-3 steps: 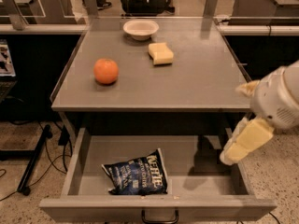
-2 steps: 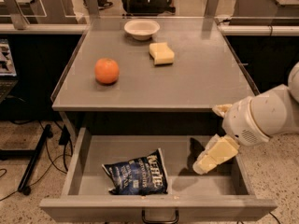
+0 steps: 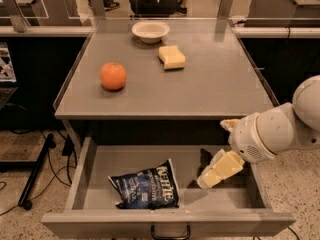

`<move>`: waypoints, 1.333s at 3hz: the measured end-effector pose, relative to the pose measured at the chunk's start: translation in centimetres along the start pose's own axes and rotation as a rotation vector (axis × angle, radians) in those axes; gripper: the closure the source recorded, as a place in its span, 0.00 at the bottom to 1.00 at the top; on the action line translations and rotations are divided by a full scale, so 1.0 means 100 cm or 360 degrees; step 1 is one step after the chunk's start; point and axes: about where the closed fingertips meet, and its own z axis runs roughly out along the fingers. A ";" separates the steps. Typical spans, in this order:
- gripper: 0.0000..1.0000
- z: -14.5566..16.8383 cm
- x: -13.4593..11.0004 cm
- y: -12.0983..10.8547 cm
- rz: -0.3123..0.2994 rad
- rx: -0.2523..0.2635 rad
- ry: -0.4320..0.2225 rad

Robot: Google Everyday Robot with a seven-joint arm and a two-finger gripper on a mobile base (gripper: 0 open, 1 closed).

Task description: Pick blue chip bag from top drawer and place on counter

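Observation:
The end of the blue chip bag point(image 3: 166, 174) faces my gripper. My gripper will close on it, close to the bag's corner toward the counter.
The blue chip bag point(image 3: 146, 186) lies flat in the open top drawer point(image 3: 165, 223), left of its middle. The drawer is pulled out below the counter point(image 3: 210, 91). My gripper point(image 3: 209, 176) hangs over the right half of the drawer, above its floor and to the right of the bag, not touching it. Its cream-coloured fingers point(image 3: 220, 168) point down and left. The white arm comes in from the right edge.
On the counter stand an orange fruit point(image 3: 113, 76) at the left, a yellow sponge point(image 3: 172, 57) in the middle and a white bowl point(image 3: 150, 31) at the back. A black stand leg point(image 3: 35, 174) rests on the floor left of the drawer.
My gripper has moved left and down, from beside the drawer's right edge to over the drawer's right half, closer to the bag. The bag has not moved.

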 end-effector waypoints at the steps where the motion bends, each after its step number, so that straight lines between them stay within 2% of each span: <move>1: 0.00 0.012 0.007 0.004 0.0046 0.0021 -0.0030; 2: 0.00 0.074 0.035 0.012 0.0261 0.0029 -0.0151; 3: 0.00 0.113 0.043 0.012 0.0363 0.0038 -0.0207; 4: 0.00 0.161 0.027 0.004 0.0380 -0.0014 -0.0251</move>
